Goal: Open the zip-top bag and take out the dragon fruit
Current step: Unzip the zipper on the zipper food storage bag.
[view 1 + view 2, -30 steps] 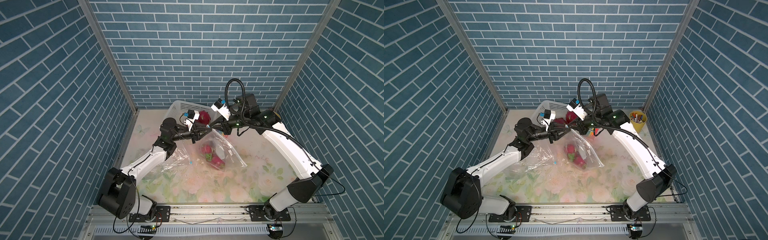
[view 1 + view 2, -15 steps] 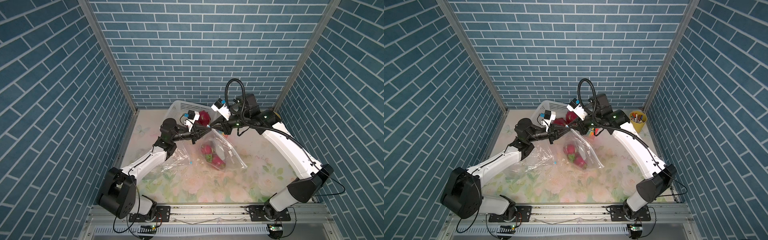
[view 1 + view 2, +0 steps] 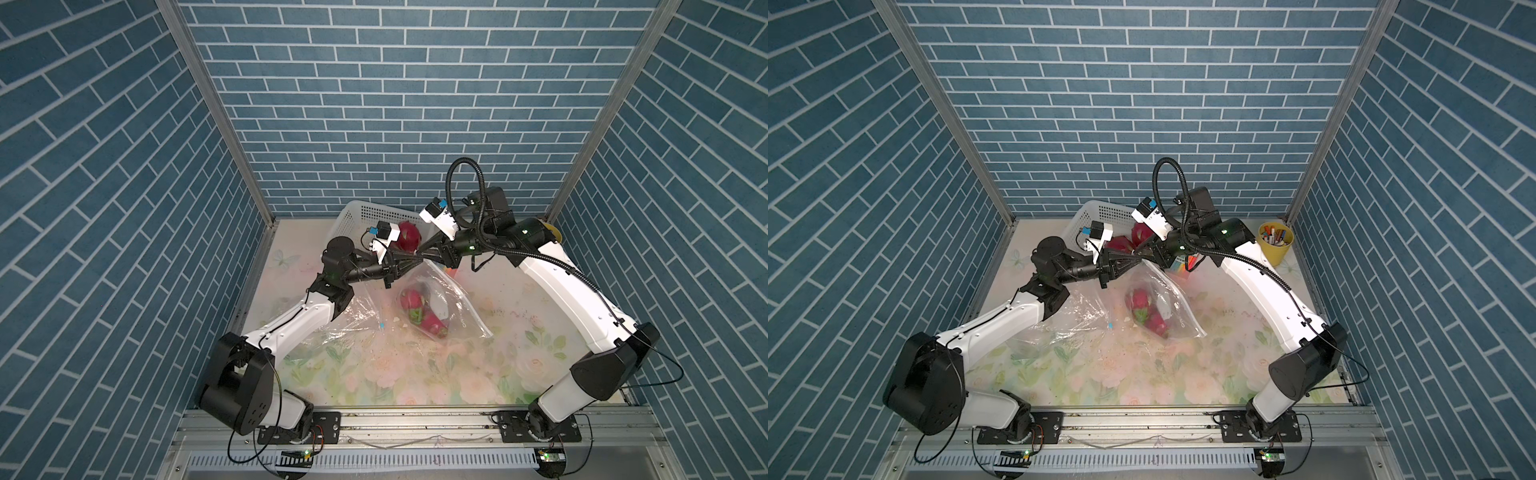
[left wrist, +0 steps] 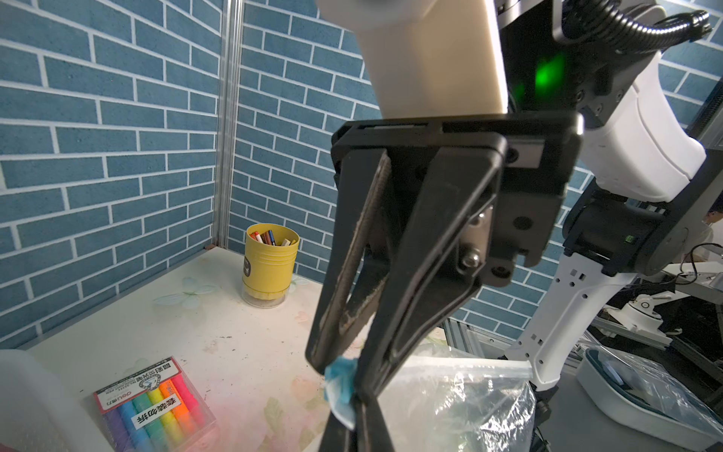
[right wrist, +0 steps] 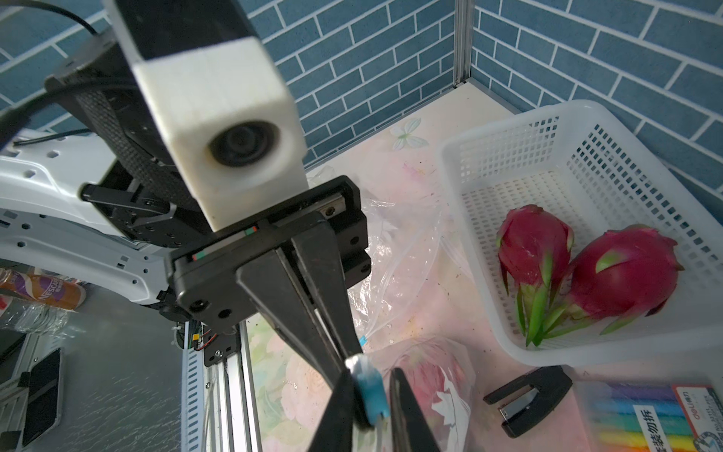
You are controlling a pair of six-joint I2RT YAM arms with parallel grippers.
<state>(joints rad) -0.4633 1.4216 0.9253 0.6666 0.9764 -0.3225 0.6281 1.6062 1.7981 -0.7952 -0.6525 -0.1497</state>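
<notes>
The blue slider sits loose at my right gripper's fingertips, so my right gripper will regrip the slider before my left gripper retakes the bag's edge (image 4: 343, 413).
The clear zip-top bag (image 3: 449, 303) hangs above the table with its top edge lifted between both grippers. The dragon fruit (image 3: 419, 311) lies inside it, pink with green tips, also seen through the film in a top view (image 3: 1146, 313). My left gripper (image 4: 358, 407) is shut on the bag's top edge right beside the blue slider (image 4: 340, 385). My right gripper (image 5: 371, 375) meets it tip to tip. Its jaws stand narrowly open around the blue slider (image 5: 371, 391), which rests against one finger with a small gap to the other. In both top views the fingertips touch (image 3: 417, 259).
A white basket (image 5: 469, 250) at the back holds two other dragon fruits (image 5: 534, 246) (image 5: 626, 270). A black stapler (image 5: 528, 399) and a marker box (image 4: 156, 407) lie near it. A yellow pen cup (image 3: 1276, 243) stands back right. An empty clear bag (image 3: 353, 311) lies under the left arm.
My left gripper has closed on the bag's top edge. My right jaws have parted slightly around the slider. Both arms and the bag have hardly moved.
</notes>
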